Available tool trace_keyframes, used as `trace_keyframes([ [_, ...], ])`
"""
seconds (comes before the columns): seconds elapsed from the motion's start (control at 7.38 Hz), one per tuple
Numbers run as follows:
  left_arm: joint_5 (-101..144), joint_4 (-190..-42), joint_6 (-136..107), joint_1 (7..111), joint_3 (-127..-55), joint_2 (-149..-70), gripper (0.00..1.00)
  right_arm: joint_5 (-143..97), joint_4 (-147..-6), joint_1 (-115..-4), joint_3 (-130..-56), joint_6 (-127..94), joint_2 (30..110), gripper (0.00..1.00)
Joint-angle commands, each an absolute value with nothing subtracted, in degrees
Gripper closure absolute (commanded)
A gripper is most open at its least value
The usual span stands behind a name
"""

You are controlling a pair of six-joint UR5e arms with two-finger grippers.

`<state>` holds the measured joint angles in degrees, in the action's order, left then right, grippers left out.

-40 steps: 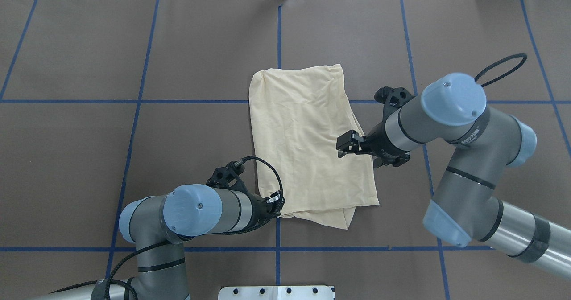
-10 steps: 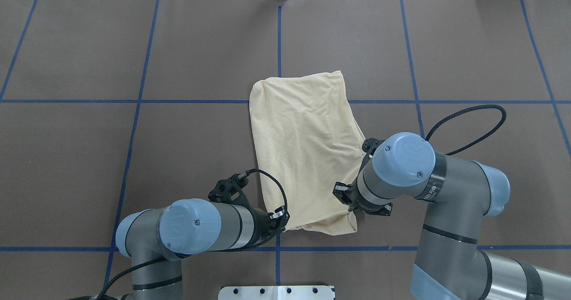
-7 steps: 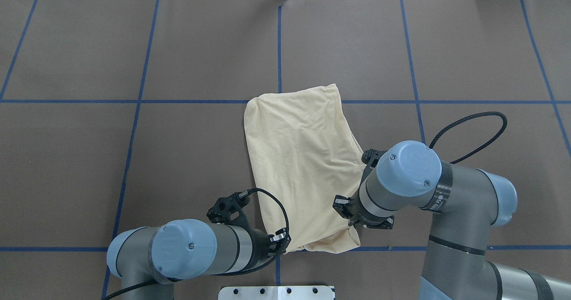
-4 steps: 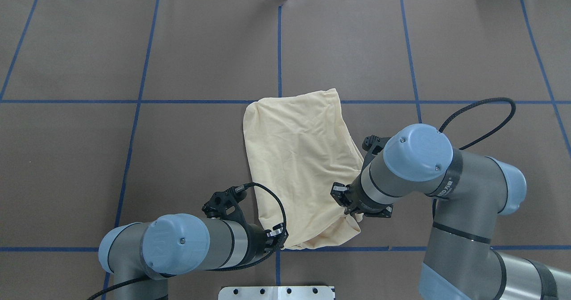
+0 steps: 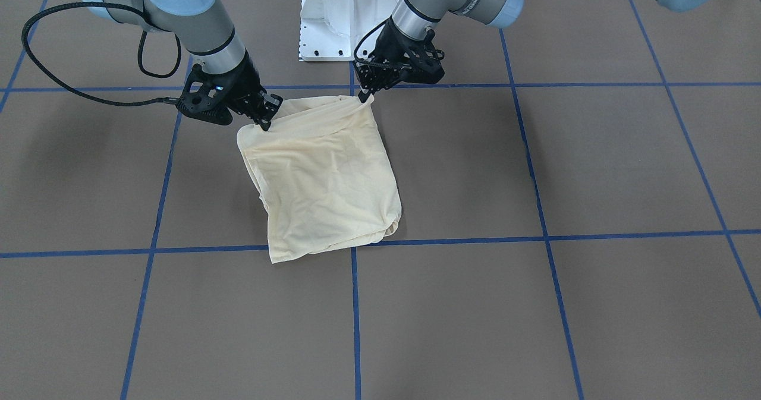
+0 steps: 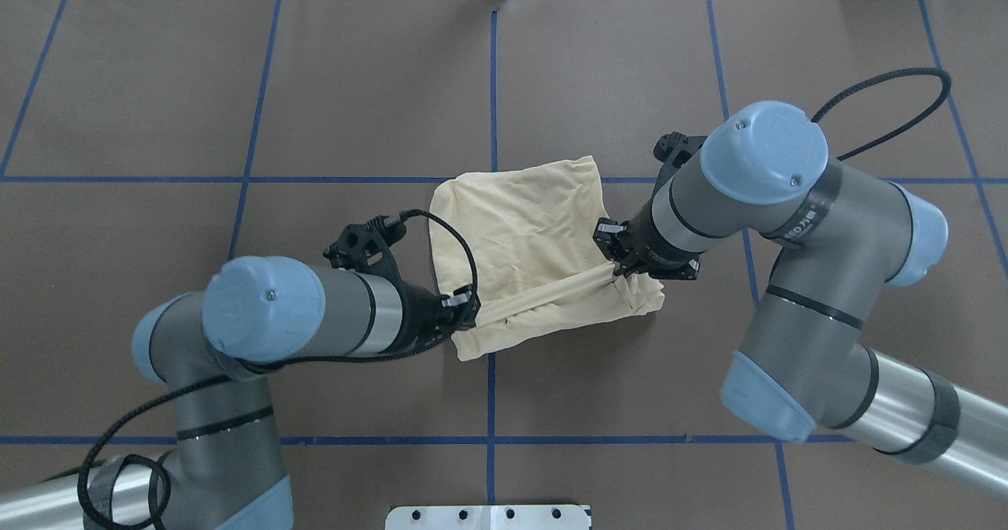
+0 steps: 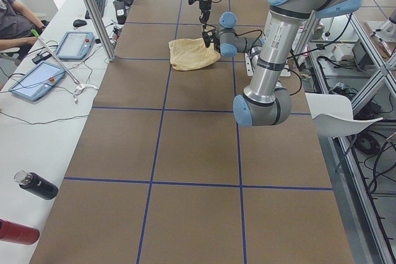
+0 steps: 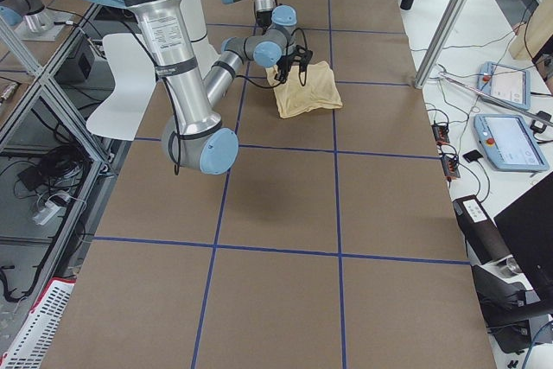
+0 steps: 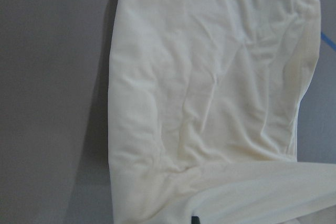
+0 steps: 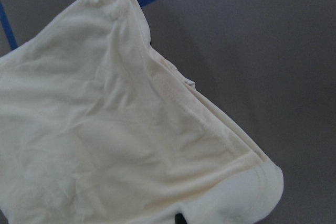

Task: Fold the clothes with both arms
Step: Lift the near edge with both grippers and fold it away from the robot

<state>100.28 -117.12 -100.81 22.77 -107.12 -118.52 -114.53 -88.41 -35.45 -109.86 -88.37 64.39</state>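
Note:
My left gripper will let go of the lifted hem's corner on the shirt's bunched corner (image 5: pixel 399 213) away from the white pedestal base.
The cream-yellow shirt (image 6: pixel 524 227) lies folded at the table's middle, plain side up; the print and the label are hidden. My left gripper (image 6: pixel 470 314) is shut on the near hem's left corner. My right gripper (image 6: pixel 613 268) is shut on its right corner. The hem is lifted and stretched taut between them over the lower part of the shirt. In the front-facing view the shirt (image 5: pixel 327 174) hangs from the left gripper (image 5: pixel 364 95) and the right gripper (image 5: pixel 263 123). Both wrist views show cloth below: the left (image 9: pixel 210 93) and the right (image 10: pixel 105 129).
The brown table cover bears a grid of blue tape lines (image 6: pixel 492 73). The white pedestal base (image 5: pixel 348 13) stands at the robot's edge. A side bench with tablets (image 7: pixel 37 81) and bottles (image 7: pixel 37 185) runs along the far side.
Both grippers first dragged the shirt toward the robot, then lifted the near hem and carried it away from the robot, over the shirt. The shirt now looks shorter.

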Motion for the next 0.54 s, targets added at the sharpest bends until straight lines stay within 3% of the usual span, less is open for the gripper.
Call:
trace_keyframes([
  [0.0, 102.0, -117.9, -97.8, 28.3, -103.9, -120.3, 1.0, -114.5, -86.9, -38.9, -100.9, -86.2, 58.9, 1.0],
  [0.41, 102.0, -119.5, -97.0, 30.6, -93.5, -126.4, 1.0, -114.6, -76.2, -42.4, -88.8, -86.6, 53.0, 1.0],
])
